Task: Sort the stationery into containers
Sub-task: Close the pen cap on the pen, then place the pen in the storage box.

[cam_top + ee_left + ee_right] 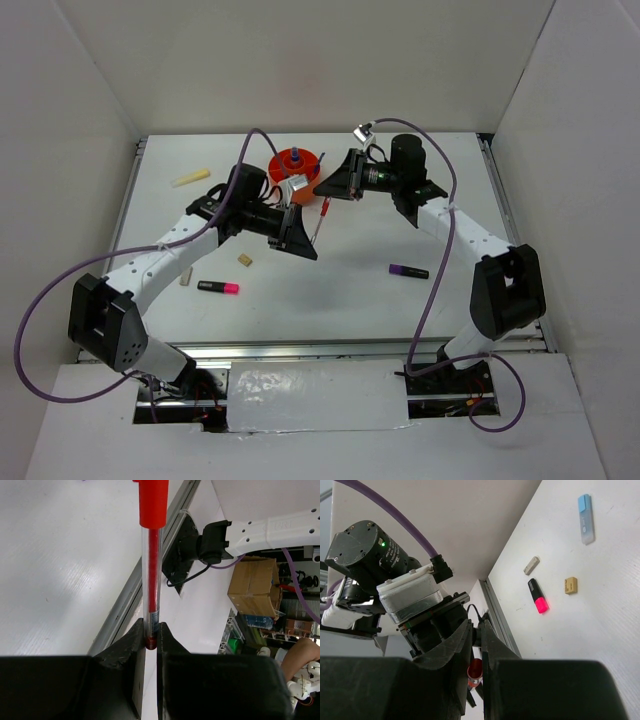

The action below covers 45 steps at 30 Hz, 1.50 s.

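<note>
The red pen, now held above the table, will be released by my right gripper beside the blue pen leaning in the round orange pot [317,165].
My left gripper [308,240] [151,636] is shut on the lower end of a thin red pen [320,222] [150,575], held above the table. The pen's red cap [152,500] points toward my right gripper [327,194] [476,627]. The cap end [476,672] fills the narrow gap between the right fingers. The round orange pot [312,160] stands just behind both grippers with a blue-capped bottle [296,157] in it. On the table lie a pink-black highlighter [218,288] [537,596], a purple-black marker [408,271] and a blue strip [586,519].
Two tan erasers [244,261] [185,277] lie by the left arm and show in the right wrist view [571,585] [532,565]. A yellow stick [191,178] lies at the far left. White walls enclose the table, with a metal rail [125,600] along its edge.
</note>
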Motion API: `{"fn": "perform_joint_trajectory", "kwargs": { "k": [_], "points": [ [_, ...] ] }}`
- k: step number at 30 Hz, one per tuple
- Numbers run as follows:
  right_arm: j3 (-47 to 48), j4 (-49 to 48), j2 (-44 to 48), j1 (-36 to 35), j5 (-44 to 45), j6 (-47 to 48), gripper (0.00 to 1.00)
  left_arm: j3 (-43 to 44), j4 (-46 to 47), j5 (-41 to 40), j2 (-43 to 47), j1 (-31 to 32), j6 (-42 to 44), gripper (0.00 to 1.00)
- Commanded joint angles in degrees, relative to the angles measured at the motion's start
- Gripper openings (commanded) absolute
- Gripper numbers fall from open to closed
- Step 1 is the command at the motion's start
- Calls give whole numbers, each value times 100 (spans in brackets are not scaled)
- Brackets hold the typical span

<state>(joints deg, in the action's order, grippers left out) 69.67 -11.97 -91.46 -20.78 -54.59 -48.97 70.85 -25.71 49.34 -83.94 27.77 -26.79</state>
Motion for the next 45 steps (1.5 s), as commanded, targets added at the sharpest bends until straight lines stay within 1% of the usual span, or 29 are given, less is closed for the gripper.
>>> {"fn": "perform_joint_trajectory", "kwargs": {
  "k": [1,12,15,18,26,28,30,31,32,33,34,36,38,40,41,42,43,44,45],
  "points": [
    [-103,783,-135,-577,-1186,186,0,615,2062,-557,88,-281,24,0],
    [275,775,-179,-67,-1054,46,0,70,2044,-636,343,-202,-28,1],
    [310,608,-170,47,-1028,-94,0,-79,2079,-645,370,-132,-46,12],
    [380,459,-135,178,-940,-227,0,-220,2167,-619,405,-88,-142,17],
    [811,423,-100,636,-773,-297,0,-616,2202,-619,493,27,-169,17],
    [943,423,-117,715,-764,-289,0,-643,2220,-601,493,71,-160,28],
    [1005,432,-100,750,-755,-280,0,-599,2167,-584,466,106,-125,41],
    [1005,432,-91,759,-738,-271,0,-599,2150,-601,466,106,-116,53],
    [1005,423,-91,759,-729,-280,0,-564,2106,-610,466,123,-116,59],
    [1013,423,-91,750,-737,-280,0,-546,2106,-584,458,123,-90,70],
    [1022,406,-100,759,-746,-280,0,-494,2062,-558,449,132,-81,73],
    [1101,432,-135,777,-729,-254,0,-432,1869,-531,440,176,68,87],
    [1328,580,-196,864,-694,-131,0,-361,1598,-496,475,220,278,90],
    [1566,835,-232,961,-537,264,0,-431,1465,-548,607,238,454,92],
    [1863,1150,-302,987,-466,474,0,-466,1281,-575,677,238,672,93],
    [2031,1449,-346,1022,-352,981,0,-562,1192,-671,817,238,779,92],
    [2207,1939,-390,1058,-46,1247,0,-616,1105,-741,896,220,998,93],
    [2557,2170,-460,1075,174,1528,0,-660,1034,-794,967,194,1069,93],
    [2734,2425,-487,1076,429,2062,0,-756,946,-864,1124,150,1114,93]
  ]
}}
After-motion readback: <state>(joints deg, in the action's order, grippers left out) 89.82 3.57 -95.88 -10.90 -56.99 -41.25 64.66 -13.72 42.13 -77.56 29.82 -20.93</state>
